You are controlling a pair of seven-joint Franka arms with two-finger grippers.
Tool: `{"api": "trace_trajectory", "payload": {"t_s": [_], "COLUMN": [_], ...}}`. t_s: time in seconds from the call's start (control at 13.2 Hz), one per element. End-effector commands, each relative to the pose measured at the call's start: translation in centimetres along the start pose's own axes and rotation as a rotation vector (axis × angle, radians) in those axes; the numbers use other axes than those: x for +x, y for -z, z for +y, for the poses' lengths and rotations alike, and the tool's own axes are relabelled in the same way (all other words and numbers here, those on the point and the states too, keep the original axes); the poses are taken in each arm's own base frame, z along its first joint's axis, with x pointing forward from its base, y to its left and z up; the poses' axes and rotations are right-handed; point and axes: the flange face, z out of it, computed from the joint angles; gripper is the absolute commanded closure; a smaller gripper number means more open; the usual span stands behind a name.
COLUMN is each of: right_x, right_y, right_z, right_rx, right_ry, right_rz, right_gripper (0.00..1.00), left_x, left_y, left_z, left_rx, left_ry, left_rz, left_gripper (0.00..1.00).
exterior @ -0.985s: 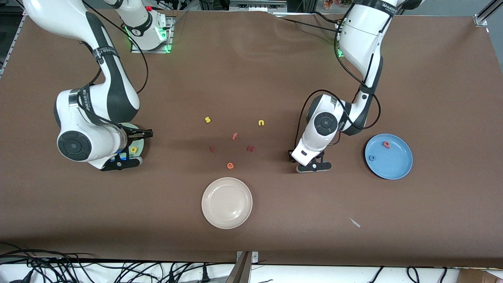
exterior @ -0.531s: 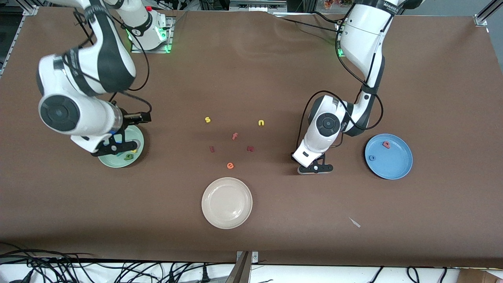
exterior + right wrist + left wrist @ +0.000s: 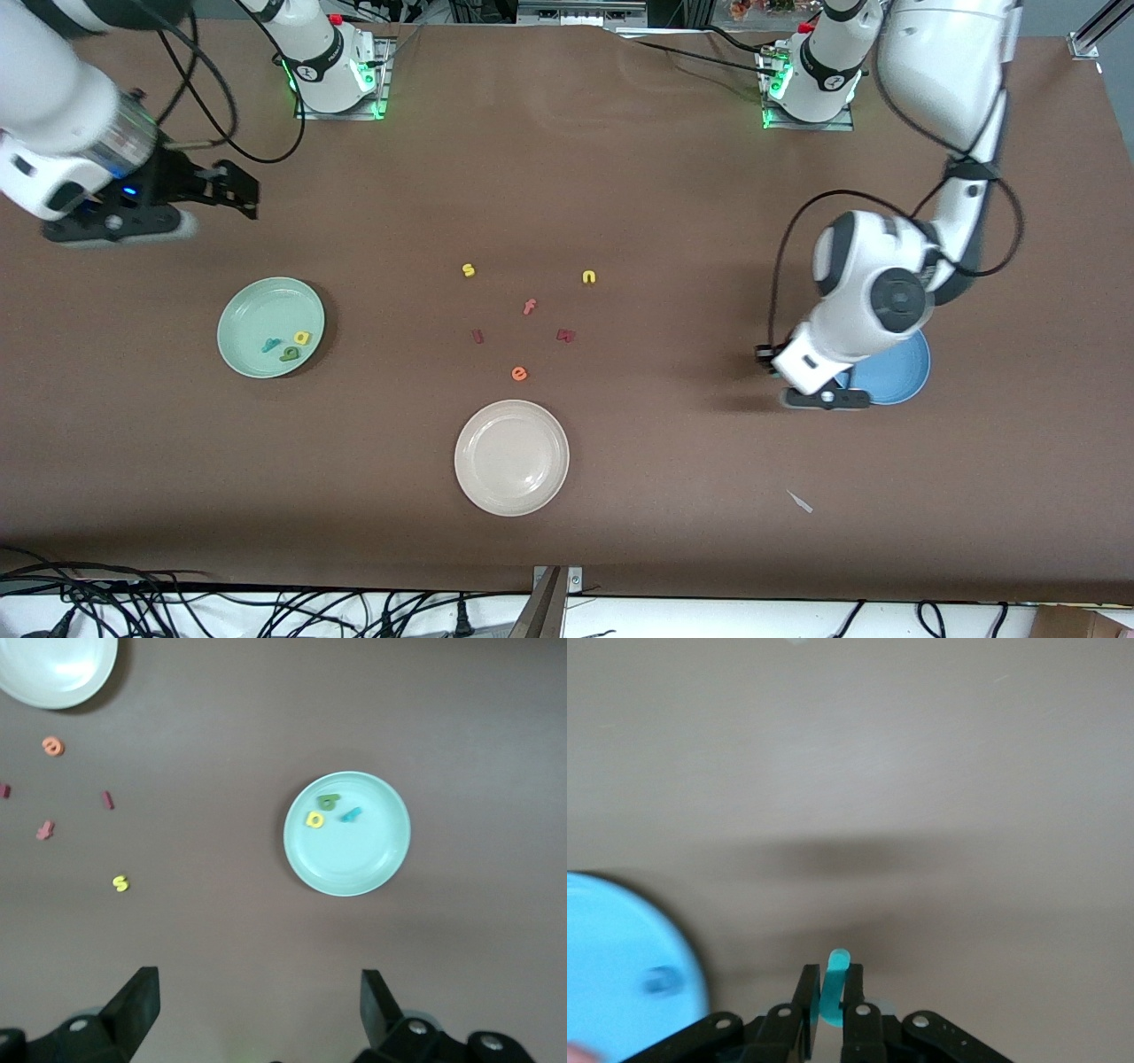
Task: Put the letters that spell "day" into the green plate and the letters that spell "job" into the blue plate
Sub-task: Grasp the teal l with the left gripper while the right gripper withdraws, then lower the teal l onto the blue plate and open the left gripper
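My left gripper is to let go of the teal "j" in the blue plate (image 3: 877, 371) (image 3: 583, 966), slightly in from the blue "o". The "j" is now just beside that plate's rim.
The green plate (image 3: 257, 310) holds the yellow "a" (image 3: 303, 338), the teal "y" (image 3: 270, 345) and the dark green "d" (image 3: 290, 354). The right wrist view also shows the green plate (image 3: 354, 864) with those letters. My right gripper (image 3: 115, 232) hangs open and empty (image 3: 257, 1001), high over bare table toward the right arm's end. My left gripper (image 3: 826, 397) is shut on the teal "j" (image 3: 837, 961) just beside the rim of the blue plate (image 3: 899, 377). The left arm hides most of that plate. The blue "o" (image 3: 660, 979) lies in the blue plate (image 3: 611, 939).
Loose letters lie mid-table: a yellow "s" (image 3: 468, 270), a yellow "u" (image 3: 588, 277), a red "f" (image 3: 529, 307), two dark red ones (image 3: 478, 336) (image 3: 565, 335) and an orange "e" (image 3: 519, 374). A cream-white plate (image 3: 511, 425) sits nearer the camera.
The left gripper shut on the teal "j" and carried it over to the blue plate's rim. The right arm lifted off the green plate and rose almost straight up.
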Motion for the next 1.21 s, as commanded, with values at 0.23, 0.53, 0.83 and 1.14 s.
{"api": "trace_trajectory", "payload": {"t_s": [0.23,0.53,0.83,1.14], "right_x": [-1.2,-1.0,-1.1,-1.0], "right_y": [1.0,0.9,0.9,1.1], "right_z": [1.4,3.2,3.5,3.1], "right_rx": [0.007,0.013,0.008,0.006], "right_ry": [-0.033,-0.033,-0.033,-0.037], "right_rz": [0.024,0.027,0.026,0.029], "right_gripper": [0.00,0.00,0.00,0.00], "left_x": [-2.4,-2.5,-2.1,-2.9], "left_y": [-1.8,-2.7,-3.7,-4.0], "left_z": [-7.9,-15.0,-14.8,-14.5], "left_rx": [0.136,0.178,0.172,0.156], "left_ry": [-0.175,-0.231,-0.224,-0.209], "left_rz": [-0.067,-0.044,-0.024,-0.034], "left_gripper": [1.00,1.00,0.85,0.00]}}
